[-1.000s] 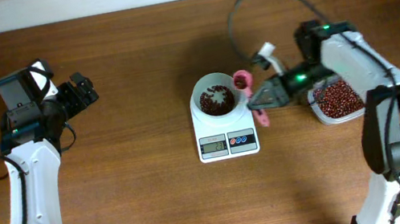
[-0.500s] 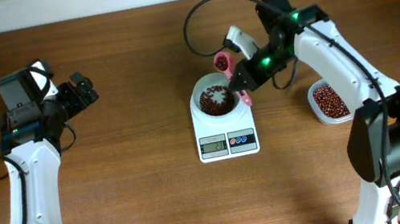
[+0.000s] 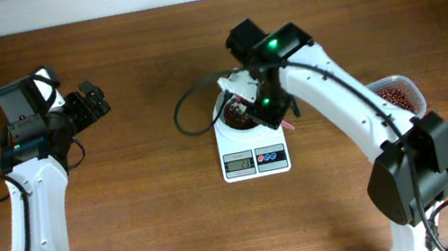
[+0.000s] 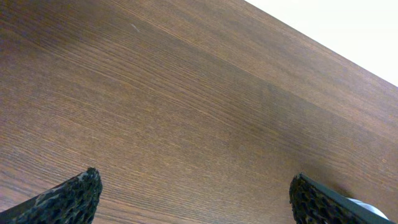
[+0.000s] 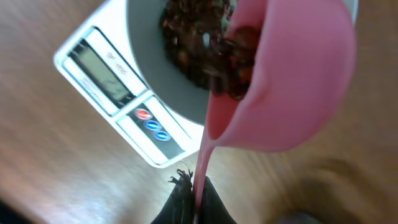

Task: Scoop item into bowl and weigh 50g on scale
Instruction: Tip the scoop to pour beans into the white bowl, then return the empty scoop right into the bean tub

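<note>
My right gripper is going to release the pink scoop in the clear plastic tub, at the end (image 3: 418, 99) farthest from the scale.
The white scale (image 3: 255, 158) stands mid-table with the white bowl (image 3: 224, 116) on it. The bowl holds dark red-brown beans (image 3: 239, 118). My right gripper (image 3: 274, 110) is shut on the handle of a pink scoop (image 5: 283, 74). The scoop is tipped over the bowl (image 5: 146, 59) and beans (image 5: 233, 53) spill from its lip. The scale's display and coloured buttons (image 5: 152, 123) show in the right wrist view. My left gripper (image 3: 94, 101) is open and empty at the far left over bare wood (image 4: 198, 193).
A clear plastic tub (image 3: 398, 96) with more beans stands at the right, behind the right arm. A black cable (image 3: 191, 117) loops just left of the bowl. The table's back edge runs along the top.
My right arm moved the scoop a little, from beside the bowl, and tipped it over the bowl. The tub is still partly hidden by the right arm. The left arm has not moved.
</note>
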Robot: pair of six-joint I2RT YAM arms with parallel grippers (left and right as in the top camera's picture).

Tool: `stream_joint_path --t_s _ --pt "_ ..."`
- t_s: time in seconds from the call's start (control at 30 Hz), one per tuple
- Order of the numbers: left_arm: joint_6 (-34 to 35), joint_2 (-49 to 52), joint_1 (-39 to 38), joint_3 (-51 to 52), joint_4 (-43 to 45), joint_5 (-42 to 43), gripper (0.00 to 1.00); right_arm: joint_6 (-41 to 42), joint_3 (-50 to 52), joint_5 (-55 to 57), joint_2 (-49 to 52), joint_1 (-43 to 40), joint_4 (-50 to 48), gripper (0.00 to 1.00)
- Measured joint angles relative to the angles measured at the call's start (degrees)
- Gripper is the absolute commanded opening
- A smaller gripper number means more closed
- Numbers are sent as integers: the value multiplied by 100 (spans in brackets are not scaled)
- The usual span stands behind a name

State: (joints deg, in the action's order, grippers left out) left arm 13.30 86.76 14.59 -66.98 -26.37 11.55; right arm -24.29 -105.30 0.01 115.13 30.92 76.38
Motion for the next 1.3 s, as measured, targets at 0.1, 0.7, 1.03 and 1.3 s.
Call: stream_joint_path --t_s 0.1,0.7,1.03,1.3 --pt "-2 2 0 0 0 0 99 -35 0 780 0 251 0 4" --pt "-2 4 0 0 9 -2 99 199 -881 -334 28 -1252 1687 4" --pt "0 4 0 0 0 0 99 977 -227 -1097 -22 -3534 2072 4" --pt "-2 4 0 0 -2 0 99 1056 1143 -1115 -22 -4350 1917 28"
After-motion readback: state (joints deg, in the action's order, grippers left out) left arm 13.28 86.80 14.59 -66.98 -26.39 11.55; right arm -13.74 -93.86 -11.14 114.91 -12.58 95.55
